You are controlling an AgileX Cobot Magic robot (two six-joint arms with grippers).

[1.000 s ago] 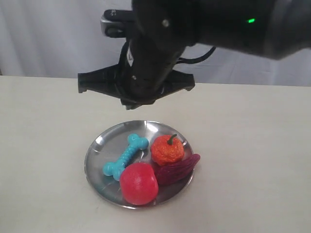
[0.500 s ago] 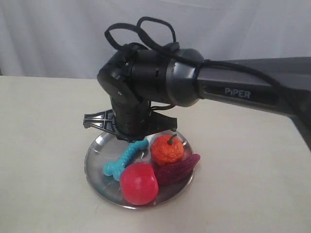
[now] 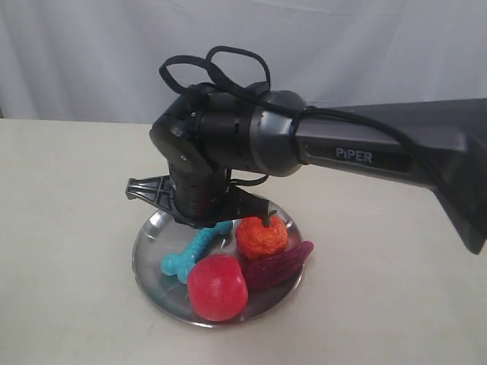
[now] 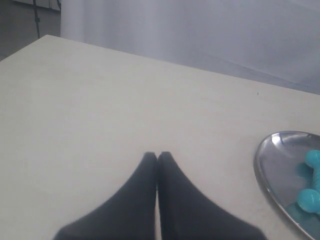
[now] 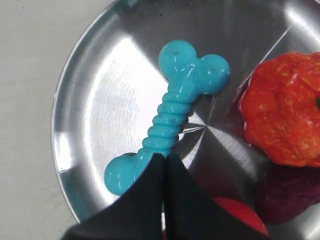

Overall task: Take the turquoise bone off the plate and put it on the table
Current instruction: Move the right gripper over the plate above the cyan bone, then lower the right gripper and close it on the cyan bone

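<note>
Next, my right gripper grips the turquoise bone by its ribbed middle [image 3: 200, 244] [image 5: 165, 127], between the bone's two knobby ends.
The turquoise bone [image 5: 172, 120] lies flat on the left half of the silver plate [image 5: 95, 95], ribbed shaft slanting, both knobby ends free. My right gripper [image 5: 164, 156] hangs low over the bone's shaft, near one knob, jaws pressed together with nothing between them. In the exterior view the right wrist body [image 3: 213, 152] hides the bone's far end; the near end [image 3: 183, 260] shows. My left gripper [image 4: 157, 155] is shut over bare table [image 4: 100, 100], beside the plate's rim [image 4: 262, 170], and does not show in the exterior view.
On the plate with the bone are an orange pumpkin [image 3: 262, 234], a red round fruit [image 3: 218, 287] and a dark purple sweet potato [image 3: 280, 266]. Off-white table [image 3: 61, 243] spreads around the plate. A pale curtain hangs behind.
The right arm has come down and forward over the plate; its wrist now covers the bone's far end. The bone and the other foods have not moved.
</note>
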